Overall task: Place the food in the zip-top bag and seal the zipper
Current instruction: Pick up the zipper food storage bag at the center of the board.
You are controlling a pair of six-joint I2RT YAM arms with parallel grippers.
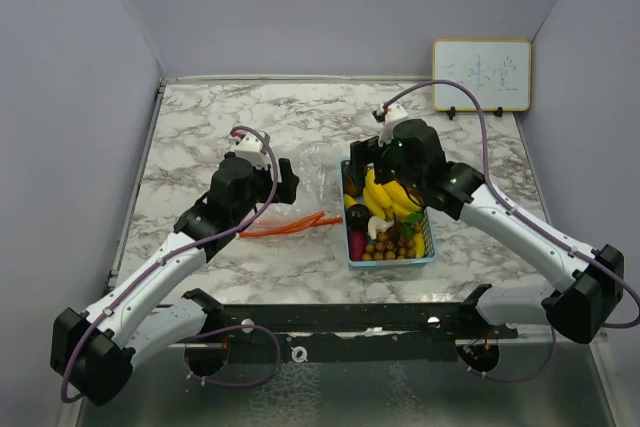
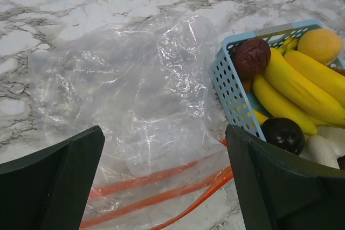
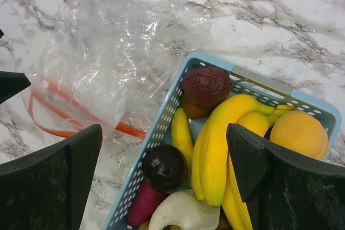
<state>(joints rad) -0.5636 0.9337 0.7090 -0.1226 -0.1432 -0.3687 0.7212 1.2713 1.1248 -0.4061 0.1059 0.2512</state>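
Note:
The zip-top bag has an orange zipper beside the light-blue basket. Next, my right gripper goes there and takes hold of the orange zipper's end [image 1: 327, 219] [image 3: 132, 129].
The clear zip-top bag [image 1: 312, 175] lies crumpled and flat on the marble, its orange zipper [image 1: 290, 224] toward the near side. The food sits in a light-blue basket [image 1: 352, 247]: yellow bananas [image 1: 385, 197], a brown berry cluster [image 1: 390, 250], a magenta tuber [image 3: 143, 203], a dark purple piece [image 3: 164, 166], a white piece [image 3: 186, 211] and an orange one [image 3: 299, 133]. My left gripper [image 2: 163, 133] is open and empty over the bag [image 2: 129, 90] near its zipper [image 2: 161, 179]. My right gripper [image 3: 164, 133] is open and empty above the basket's left wall [image 3: 161, 125] and the bananas [image 3: 221, 138].
The basket [image 2: 232, 90] stands right against the bag's right edge. A small whiteboard [image 1: 481, 74] leans at the back right corner. Grey walls enclose the table on three sides. A black rail [image 1: 330, 319] runs along the near edge.

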